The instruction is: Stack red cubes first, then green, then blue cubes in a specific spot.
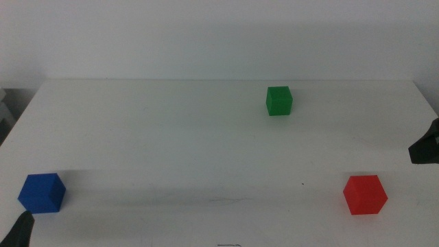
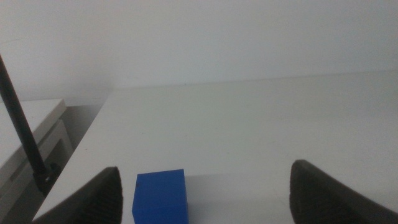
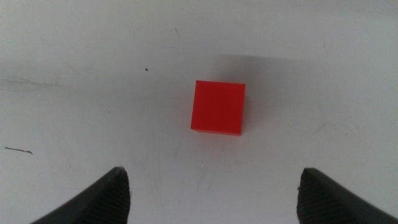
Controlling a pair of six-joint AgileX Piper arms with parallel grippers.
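The red cube (image 1: 365, 194) (image 3: 218, 107) comes first in the stack, so my right gripper needs to go to it next and close across its opposite sides.
The red cube (image 1: 365, 194) sits at the front right of the white table, the blue cube (image 1: 41, 193) at the front left, and the green cube (image 1: 279, 101) stands alone toward the back, right of centre. My right gripper (image 1: 425, 147) pokes in at the right edge, above and behind the red cube. In the right wrist view the red cube (image 3: 217, 107) lies ahead of the open right gripper (image 3: 214, 174), nothing between its jaws. My left gripper (image 1: 20, 232) waits at the bottom left corner. The left gripper (image 2: 206, 171) is open, with the blue cube (image 2: 160, 196) near one jaw.
The white tabletop (image 1: 171, 144) is bare between the three cubes and ends at a white wall behind. Off the table's left edge stand a pale cabinet (image 2: 31, 134) and a thin dark rod (image 2: 22, 124).
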